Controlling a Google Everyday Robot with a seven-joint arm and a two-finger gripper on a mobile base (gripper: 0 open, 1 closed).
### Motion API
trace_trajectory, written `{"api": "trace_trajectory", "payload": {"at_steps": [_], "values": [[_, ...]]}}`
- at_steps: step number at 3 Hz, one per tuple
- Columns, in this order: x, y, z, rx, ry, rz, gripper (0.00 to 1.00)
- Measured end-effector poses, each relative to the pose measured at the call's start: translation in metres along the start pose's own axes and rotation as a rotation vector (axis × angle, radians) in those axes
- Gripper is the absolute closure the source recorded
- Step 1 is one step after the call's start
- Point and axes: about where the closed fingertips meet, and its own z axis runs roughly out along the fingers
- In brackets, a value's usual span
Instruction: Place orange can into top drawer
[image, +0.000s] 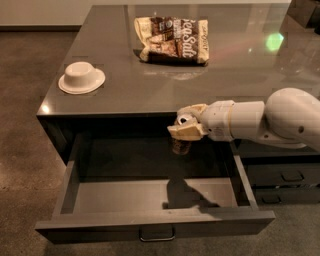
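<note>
The robot's gripper should release the orange can midway across the top drawer's bottom (161, 176), by the edge of the counter's shadow. The can now hangs above the drawer floor.
The top drawer (150, 222) stands pulled out wide below the counter, its dark grey front with a small silver handle facing me. My gripper (187, 126) comes in from the right on a white arm and hangs over the drawer's back right part. It is shut on the brownish can. The can's silver top shows between the cream fingers (186, 132) and its brownish body hangs below them, above the drawer floor. The gripper's shadow falls on the drawer floor.
A brown-and-cream snack bag (172, 39) lies at the back of the grey counter (150, 80). A white upturned bowl (81, 77) sits at its left. Narrower dark drawers (282, 176) with black handles are at the right, under the arm.
</note>
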Motion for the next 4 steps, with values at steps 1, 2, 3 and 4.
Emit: {"api": "trace_trajectory", "payload": {"at_steps": [1,2,3,4], "values": [[0.013,-0.005,0.032,0.023,0.018,0.027,1.0],[0.013,-0.005,0.032,0.023,0.018,0.027,1.0],[0.038,-0.007,0.063,0.025,0.042,0.082,1.0],[0.067,-0.002,0.092,0.022,0.062,0.133,1.0]]}}
